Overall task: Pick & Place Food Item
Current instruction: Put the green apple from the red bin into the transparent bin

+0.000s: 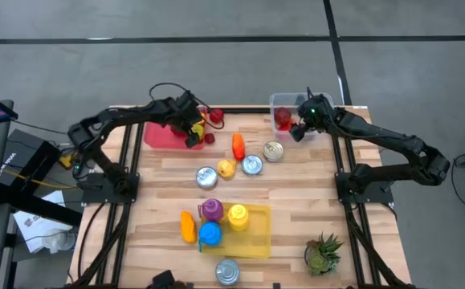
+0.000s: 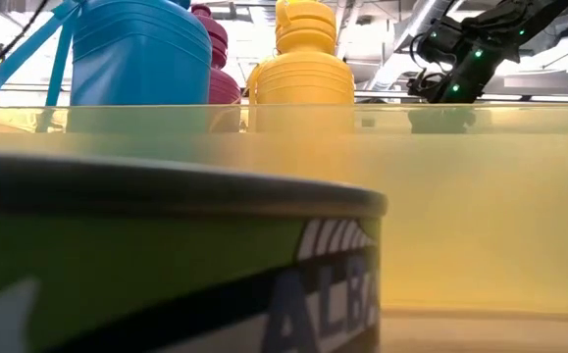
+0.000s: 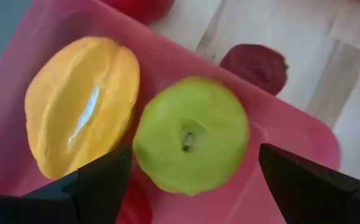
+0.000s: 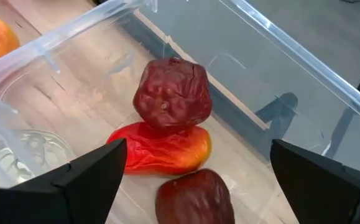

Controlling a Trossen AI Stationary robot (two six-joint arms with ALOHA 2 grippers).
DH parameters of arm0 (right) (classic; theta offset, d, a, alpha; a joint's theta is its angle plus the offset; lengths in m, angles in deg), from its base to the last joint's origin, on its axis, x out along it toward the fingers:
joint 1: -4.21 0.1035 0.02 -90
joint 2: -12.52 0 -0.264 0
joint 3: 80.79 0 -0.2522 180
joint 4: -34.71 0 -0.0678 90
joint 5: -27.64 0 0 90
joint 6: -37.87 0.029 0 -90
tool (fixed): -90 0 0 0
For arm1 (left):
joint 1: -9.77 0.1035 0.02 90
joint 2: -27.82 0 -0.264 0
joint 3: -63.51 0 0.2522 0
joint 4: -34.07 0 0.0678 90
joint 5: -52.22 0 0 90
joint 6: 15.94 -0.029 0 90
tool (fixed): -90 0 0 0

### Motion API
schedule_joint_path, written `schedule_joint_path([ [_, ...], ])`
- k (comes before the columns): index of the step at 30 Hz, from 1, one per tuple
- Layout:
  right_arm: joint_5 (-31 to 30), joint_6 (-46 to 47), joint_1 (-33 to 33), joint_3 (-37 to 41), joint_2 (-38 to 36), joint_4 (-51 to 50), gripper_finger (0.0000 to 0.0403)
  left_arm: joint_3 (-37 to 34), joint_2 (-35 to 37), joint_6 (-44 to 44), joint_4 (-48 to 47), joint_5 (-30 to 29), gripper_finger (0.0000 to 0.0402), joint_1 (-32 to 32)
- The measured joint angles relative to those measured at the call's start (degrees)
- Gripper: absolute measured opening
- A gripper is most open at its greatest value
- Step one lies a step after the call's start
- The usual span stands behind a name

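My left gripper will hold the green apple out beside the pink tray. My right gripper will then close around the free side of the green apple (image 1: pixel 200 129).
A pink tray (image 1: pixel 158 136) at the table's far left holds a green apple (image 3: pixel 191 134) and a yellow-orange ribbed fruit (image 3: pixel 83 106), lying side by side on its floor. My left gripper (image 1: pixel 192 132) hovers open above them, one finger on each side of the apple, touching nothing. A clear plastic container (image 1: pixel 279 103) at the far right holds two dark red fruits (image 4: pixel 172 93) (image 4: pixel 195 196) and a red-orange pepper (image 4: pixel 161 149). The upper dark red fruit rests on the pepper. My right gripper (image 1: pixel 298 128) hovers open over this container, empty.
A dark red fruit (image 3: pixel 254 65) lies on the wood beside the pink tray. Mid-table are three tins (image 1: pixel 252 164), an orange piece (image 1: pixel 238 144) and a yellow piece (image 1: pixel 226 168). Nearer stand a yellow tray (image 1: pixel 256 241) with coloured bottles, a tin (image 1: pixel 226 271) and a small plant (image 1: pixel 323 253).
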Motion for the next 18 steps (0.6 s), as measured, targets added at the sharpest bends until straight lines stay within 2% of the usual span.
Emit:
schedule_joint_path([
  [7,-0.01,-0.60,0.12,0.01,0.00,0.04,0.0381,0.80,-5.12,-1.84,-0.85,-0.05,0.0339,0.04],
  [15,0.00,-0.58,0.18,0.02,0.00,0.04,0.0381,0.71,-5.72,-1.74,3.18,-1.94,0.0271,-0.09],
  [18,-0.01,-0.56,0.16,0.02,0.00,0.07,0.0381,0.63,-3.99,-1.44,3.53,-2.43,0.0271,-0.22],
])
